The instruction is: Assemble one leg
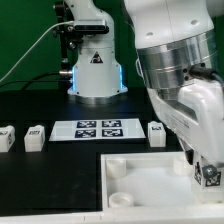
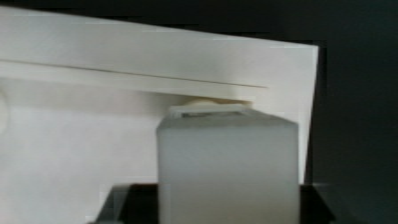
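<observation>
I slant over the leg, wrist far round at the plain side, so next I open, swing back and grip the leg facing its tag (image 1: 211, 177).
My gripper (image 1: 205, 168) is shut on one leg (image 1: 209, 176), a small white block with a tag on its face. It holds the leg over the far right part of the large white tray (image 1: 150, 185). In the wrist view the leg (image 2: 228, 160) stands upright between my dark fingers (image 2: 135, 204), with the tray's flat white surface (image 2: 107, 90) and its edge behind it. Whether the leg touches the tray I cannot tell. Three more legs stand on the black table: two at the exterior view's left (image 1: 5, 138) (image 1: 35, 137) and one right of the marker board (image 1: 157, 132).
The marker board (image 1: 97, 128) lies behind the tray. The tray has round corner sockets at its left side (image 1: 118, 168). The arm's base (image 1: 95, 70) stands at the back, with cables at the exterior view's left.
</observation>
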Robot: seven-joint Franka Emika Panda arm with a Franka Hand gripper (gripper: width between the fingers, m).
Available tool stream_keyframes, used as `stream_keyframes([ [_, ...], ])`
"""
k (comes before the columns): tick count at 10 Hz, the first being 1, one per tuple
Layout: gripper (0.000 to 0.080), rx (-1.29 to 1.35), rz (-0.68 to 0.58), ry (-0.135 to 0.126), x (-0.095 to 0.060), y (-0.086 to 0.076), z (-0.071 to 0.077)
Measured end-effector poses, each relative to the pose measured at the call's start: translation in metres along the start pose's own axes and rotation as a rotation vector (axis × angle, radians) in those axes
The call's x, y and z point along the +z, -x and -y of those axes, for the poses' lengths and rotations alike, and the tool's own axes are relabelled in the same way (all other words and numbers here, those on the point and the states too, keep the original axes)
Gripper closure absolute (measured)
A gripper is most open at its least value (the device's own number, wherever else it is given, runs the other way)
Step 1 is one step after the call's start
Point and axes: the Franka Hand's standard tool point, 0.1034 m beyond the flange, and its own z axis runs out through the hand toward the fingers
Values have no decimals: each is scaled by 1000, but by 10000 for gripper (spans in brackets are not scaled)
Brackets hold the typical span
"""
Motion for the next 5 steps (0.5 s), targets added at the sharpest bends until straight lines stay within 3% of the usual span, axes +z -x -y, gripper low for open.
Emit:
stream_keyframes([
  [3,503,157,3,12,1,1,-2],
  [4,424,129,3,12,1,0,-2],
  [5,424,95,4,13,1,0,-3],
])
